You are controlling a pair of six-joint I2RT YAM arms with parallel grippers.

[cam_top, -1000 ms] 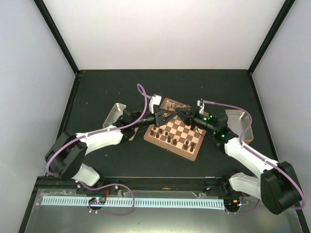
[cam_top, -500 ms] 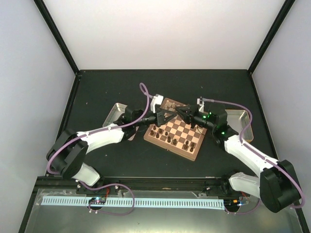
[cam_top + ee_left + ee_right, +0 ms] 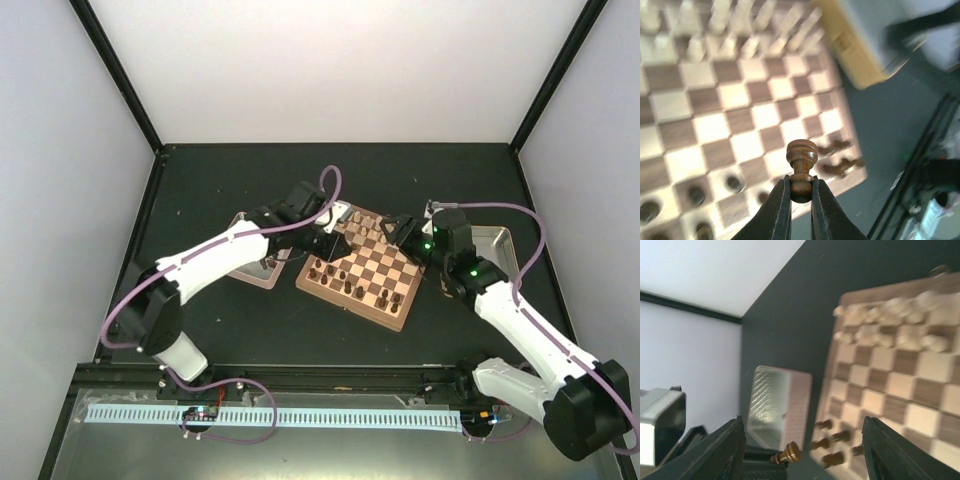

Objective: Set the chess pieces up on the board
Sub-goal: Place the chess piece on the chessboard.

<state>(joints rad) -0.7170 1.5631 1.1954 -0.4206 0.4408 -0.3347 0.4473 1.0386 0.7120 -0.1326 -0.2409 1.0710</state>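
The robot's left gripper should release the dark brown pawn on the empty dark square just inside the near row [image 3: 353, 278] [image 3: 752, 171] of pieces. The pawn is now held above the board near its corner.
My left gripper [image 3: 801, 184] is shut on the head of one dark brown pawn [image 3: 801, 159], held base outward above the board [image 3: 740, 115] near its corner. The right wrist view shows that same pawn [image 3: 788, 455] low between the wide-apart fingers of my right gripper [image 3: 802, 425], which is open and holds nothing. From above, the left gripper [image 3: 326, 240] hangs over the board's [image 3: 372, 262] left corner and the right gripper [image 3: 392, 229] over its far edge. Several dark chess pieces [image 3: 340, 276] stand along the near side. Cream pieces [image 3: 720, 20] line the far side.
A shallow metal tray [image 3: 252, 272] lies left of the board, partly under my left arm, and shows in the right wrist view [image 3: 775, 410]. A second tray [image 3: 497, 250] sits at the right. Black table surrounds the board.
The two grippers met over the far part of the board. The right one has opened and drawn back to the right. The left arm has swung back towards the left corner with the pawn.
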